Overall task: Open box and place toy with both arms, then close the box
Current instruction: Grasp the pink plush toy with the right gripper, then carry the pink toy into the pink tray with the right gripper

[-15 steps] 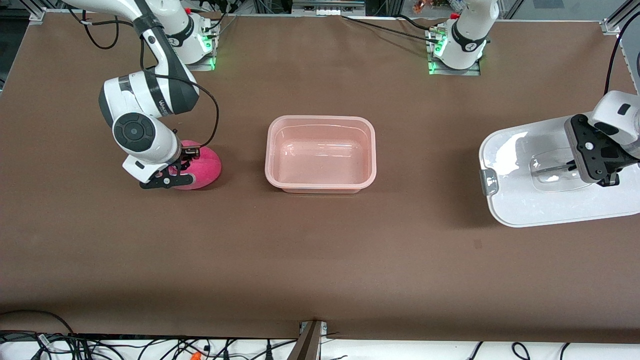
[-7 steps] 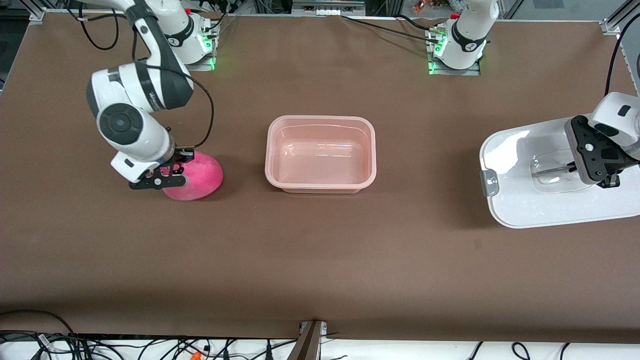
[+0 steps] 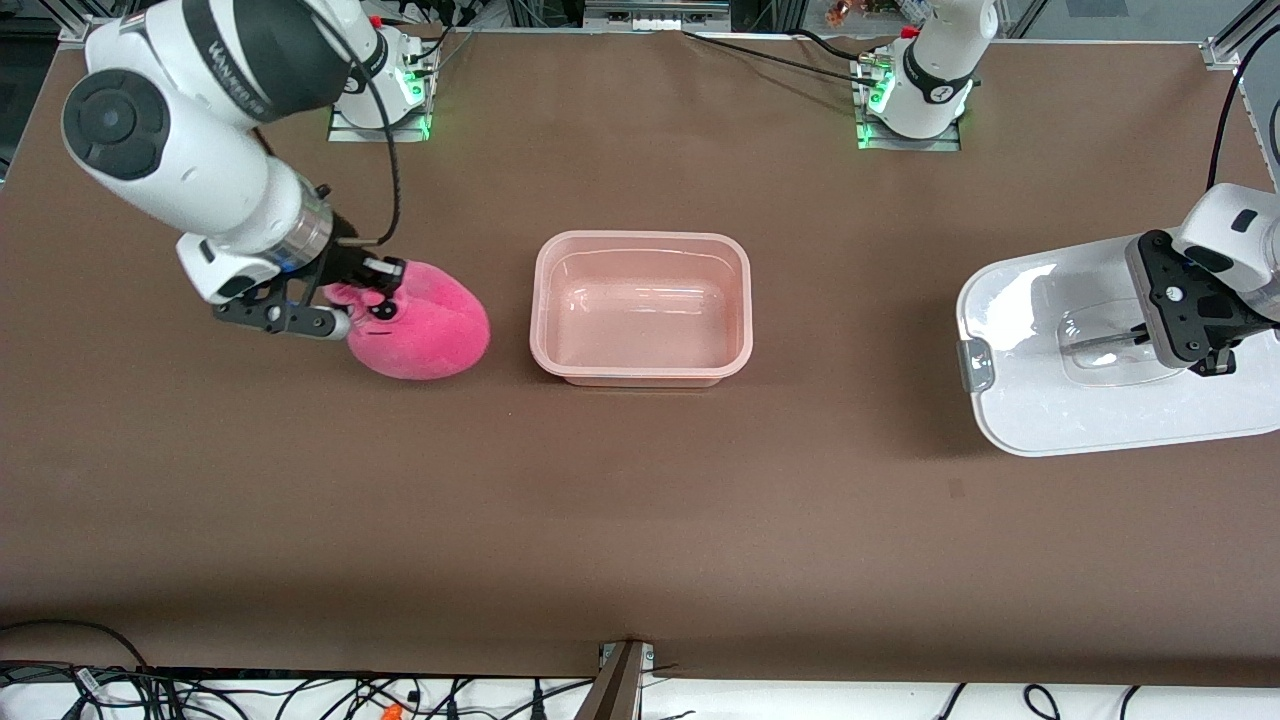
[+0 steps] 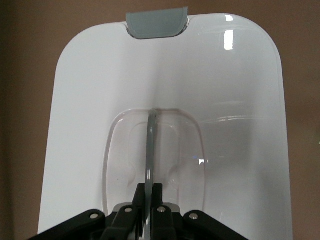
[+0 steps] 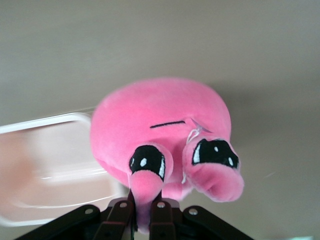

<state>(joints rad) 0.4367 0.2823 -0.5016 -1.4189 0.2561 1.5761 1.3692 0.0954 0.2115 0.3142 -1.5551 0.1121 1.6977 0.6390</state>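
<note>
Next, I let go of the hot-pink toy with my right gripper inside the pale pink box (image 3: 672, 324), toward the white lid.
The open pale pink box (image 3: 640, 240) stands mid-table with nothing inside; its rim (image 5: 45, 120) also shows in the right wrist view. My right gripper (image 3: 352, 303) is shut on an ear of the hot-pink toy (image 3: 425, 325), which hangs well above the table beside the box, toward the right arm's end. In the right wrist view the toy (image 5: 160, 120) dangles from the right gripper (image 5: 144, 207) with its dark eyes showing. My left gripper (image 3: 1195, 350) is shut on the centre handle (image 4: 150, 150) of the white lid (image 3: 1040, 330). It holds the lid over the left arm's end of the table.
A grey clip (image 3: 975, 362) sits on the lid's edge that faces the box. The arm bases (image 3: 380, 90) (image 3: 915, 100) stand along the table's farthest edge. Cables (image 3: 300, 700) lie past the table's near edge. Brown table surface surrounds the box.
The right gripper shut on the toy's ear, then rose and carried the toy off the table toward the box. The left gripper and the lid barely moved.
</note>
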